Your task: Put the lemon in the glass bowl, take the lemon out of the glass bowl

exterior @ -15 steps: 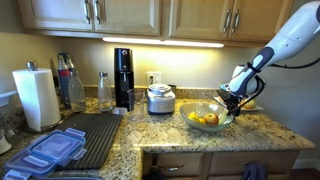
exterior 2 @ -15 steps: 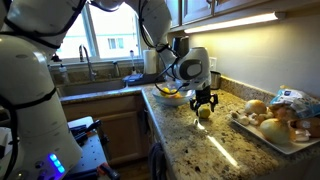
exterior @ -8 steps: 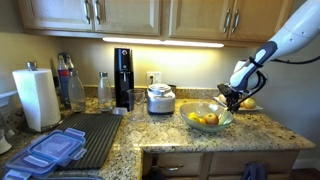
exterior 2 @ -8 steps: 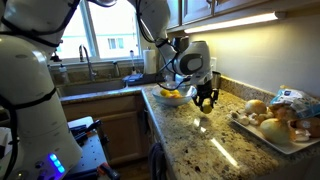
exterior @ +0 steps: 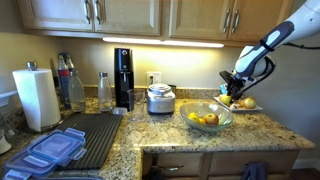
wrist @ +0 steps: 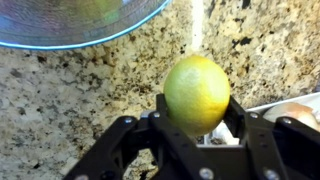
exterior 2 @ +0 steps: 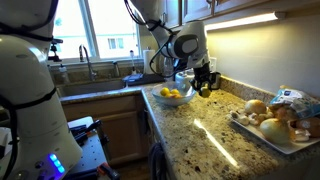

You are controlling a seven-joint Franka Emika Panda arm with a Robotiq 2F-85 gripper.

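Observation:
The lemon, now in the air above the counter, will be released by my gripper in the glass bowl (exterior: pixel 203 114), where it will sit behind the apple and against the other yellow fruit.
My gripper (wrist: pixel 198 112) is shut on a yellow lemon (wrist: pixel 197 92), which fills the middle of the wrist view between the two black fingers. In both exterior views the gripper (exterior: pixel 229 95) (exterior 2: pixel 205 84) hangs in the air above the granite counter with the lemon (exterior: pixel 226 98) in it, just beside the glass bowl (exterior: pixel 207 120) (exterior 2: pixel 172 98). The wide clear bowl holds other yellow and orange fruit (exterior: pixel 205 119). In the wrist view the bowl's rim (wrist: pixel 80 35) shows at the top left.
A white plate (exterior 2: pixel 250 127) with garlic and onions lies on the counter beyond the gripper. A silver cooker (exterior: pixel 160 98), a black machine (exterior: pixel 123 78), bottles, a paper towel roll (exterior: pixel 36 97) and blue-lidded containers (exterior: pixel 52 150) stand farther along. A sink (exterior 2: pixel 95 82) is under the window.
The gripper closed on the lemon lying on the counter and lifted it up, rising toward the bowl's side.

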